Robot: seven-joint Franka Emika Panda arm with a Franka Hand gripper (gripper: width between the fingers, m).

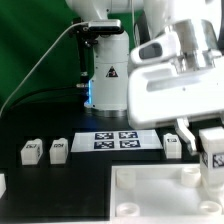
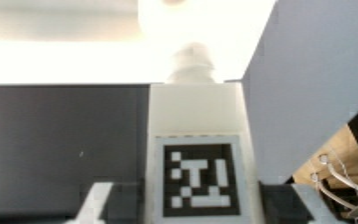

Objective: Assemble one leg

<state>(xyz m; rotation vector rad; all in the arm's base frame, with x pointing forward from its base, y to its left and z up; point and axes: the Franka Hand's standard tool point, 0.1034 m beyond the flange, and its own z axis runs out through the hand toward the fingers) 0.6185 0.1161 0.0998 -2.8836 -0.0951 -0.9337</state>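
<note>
Next, I let go of the leg with my gripper so it stands upright in the white top's near corner hole (image 1: 211, 206), straight below the tagged post. The leg is held above that same corner now.
My gripper (image 1: 204, 133) is shut on a leg (image 1: 213, 150), a small white block-shaped post with a black-and-white tag, at the exterior view's right. It holds the leg just above the near right corner of the large white square top (image 1: 140, 195). In the wrist view the leg (image 2: 201, 140) sits between the two fingers (image 2: 108, 203), tag facing the camera, its narrow threaded end pointing at the bright white top (image 2: 69, 45). Whether the leg touches the top I cannot tell.
Two spare legs (image 1: 30, 151) (image 1: 58, 149) stand at the exterior view's left, and a third (image 1: 172, 145) is beside the marker board (image 1: 117, 139). The arm's base (image 1: 105, 75) stands behind. A grey-blue surface (image 2: 318, 80) fills one side of the wrist view.
</note>
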